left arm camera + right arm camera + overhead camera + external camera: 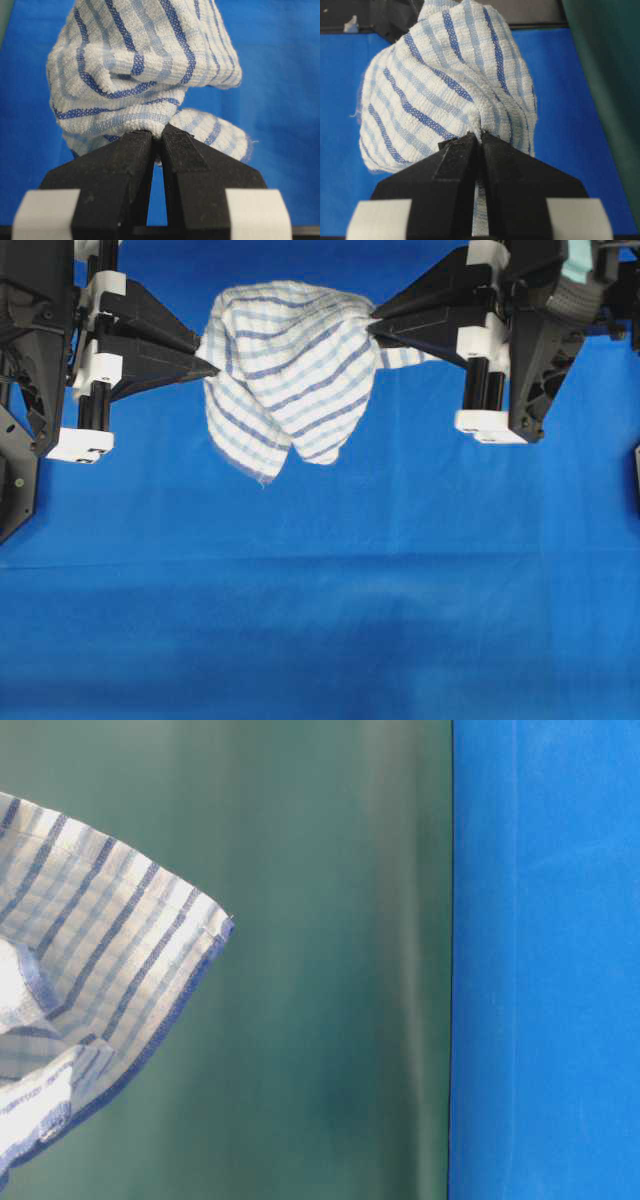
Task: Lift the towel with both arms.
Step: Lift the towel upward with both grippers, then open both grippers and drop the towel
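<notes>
My left gripper is pinching a bunched fold of the towel, and both grippers already hold it high above the table, so next I should open both grippers and drop the towel.
The towel (285, 370), white with blue and pale grey check stripes, hangs bunched in the air between my two grippers, above the blue covering. My left gripper (212, 358) is shut on the towel's left edge; in the left wrist view its black tips (159, 136) pinch a fold of the towel (145, 60). From the other side, my right gripper (374, 328) is shut on the towel's right edge, and the right wrist view shows cloth (445, 85) squeezed between its tips (481, 136). A drooping corner of the towel (95, 990) shows at the left of the table-level view.
The plain blue table covering (320, 620) lies under the arms and spreads toward the near edge. A dark green backdrop (330, 960) stands behind, next to the blue table covering (545, 960). The black arm bodies with white fittings (85, 445) flank the towel.
</notes>
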